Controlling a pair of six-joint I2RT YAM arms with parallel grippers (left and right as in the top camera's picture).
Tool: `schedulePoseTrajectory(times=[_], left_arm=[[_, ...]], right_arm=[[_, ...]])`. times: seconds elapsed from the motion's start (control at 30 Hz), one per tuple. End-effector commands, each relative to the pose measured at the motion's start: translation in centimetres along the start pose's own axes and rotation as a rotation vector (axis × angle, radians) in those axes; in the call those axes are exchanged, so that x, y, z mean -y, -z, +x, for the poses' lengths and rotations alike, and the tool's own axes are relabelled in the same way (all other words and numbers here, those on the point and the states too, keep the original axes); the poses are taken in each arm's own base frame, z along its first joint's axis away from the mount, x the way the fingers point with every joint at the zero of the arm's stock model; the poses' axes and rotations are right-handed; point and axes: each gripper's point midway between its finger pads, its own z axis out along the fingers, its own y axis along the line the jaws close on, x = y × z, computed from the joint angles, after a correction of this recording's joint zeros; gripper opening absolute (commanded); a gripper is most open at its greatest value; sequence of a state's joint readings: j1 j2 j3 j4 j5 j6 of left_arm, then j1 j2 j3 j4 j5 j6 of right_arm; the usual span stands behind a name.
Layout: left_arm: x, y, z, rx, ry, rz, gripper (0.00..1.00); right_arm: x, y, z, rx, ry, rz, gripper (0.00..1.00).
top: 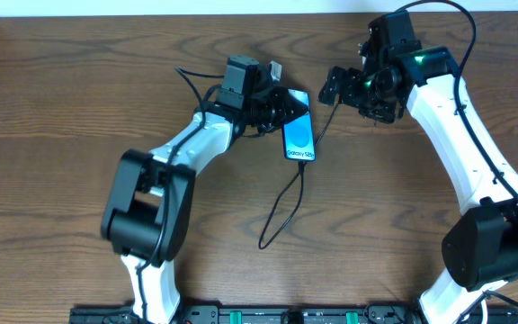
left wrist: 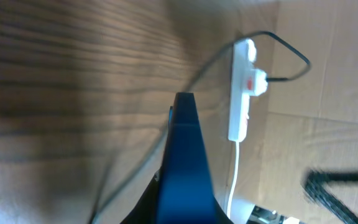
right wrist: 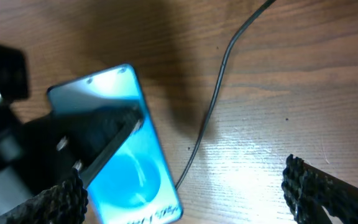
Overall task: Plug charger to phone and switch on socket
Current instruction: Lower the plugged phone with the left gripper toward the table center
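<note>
My left gripper is going to let go of the phone on the wood table (top: 285, 145) between my two grippers, beside the looped charger cable.
My left gripper (top: 280, 106) is shut on the top end of the phone (top: 299, 137), whose bright blue screen faces up. In the left wrist view the phone (left wrist: 184, 155) shows edge-on between the jaws (left wrist: 182, 214). The thin black charger cable (top: 281, 211) loops on the table and comes up to the phone's lower end; I cannot tell whether its tip is in the port. My right gripper (top: 343, 90) is open and empty, just right of the phone; its view shows the phone (right wrist: 135, 168) and the cable (right wrist: 213, 99) between the fingers (right wrist: 185, 190). The white socket (left wrist: 241, 93) has red marks.
The socket lies at a seam between the wood table (top: 61, 135) and a paler surface (left wrist: 328, 74). A white cord (left wrist: 234, 180) leaves its near end. A black cable leaves its white plug (left wrist: 258, 81). I cannot make out the socket in the overhead view.
</note>
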State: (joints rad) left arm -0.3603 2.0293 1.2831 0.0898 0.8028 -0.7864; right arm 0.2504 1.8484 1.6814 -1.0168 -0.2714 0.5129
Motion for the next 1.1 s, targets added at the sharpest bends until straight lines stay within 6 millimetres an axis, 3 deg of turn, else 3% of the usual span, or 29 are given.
schedulePoseTrajectory(times=[0.0,0.2,0.63,0.77,0.93,1.07], left_arm=[[-1.7,-1.5,-0.1,-0.025,0.078,0.041,0.07],[-2.8,-2.6,-0.7,-0.022,0.112,0.075,0.07],[-5.6,0.8,-4.6,0.079,0.097,0.055,0.07],[-6.0,1.0,-5.1,0.096,0.063,0.043,0.07],[-8.8,1.1,-5.1,0.132,0.074,-0.088,0.07],[-9.0,1.2,-5.1,0.134,0.048,-0.099,0.07]], right_arm=[[-0.3,1.0,0.1,0.015,0.042,0.002,0.99],[-0.2,1.0,0.4,0.003,0.054,0.008,0.99],[-0.4,0.9,0.8,-0.006,0.078,0.009,0.99],[-0.8,0.8,0.8,0.0,0.089,0.003,0.99],[-1.0,0.7,0.8,0.0,0.097,0.001,0.99],[-1.0,0.7,0.8,0.002,0.11,0.0,0.99]])
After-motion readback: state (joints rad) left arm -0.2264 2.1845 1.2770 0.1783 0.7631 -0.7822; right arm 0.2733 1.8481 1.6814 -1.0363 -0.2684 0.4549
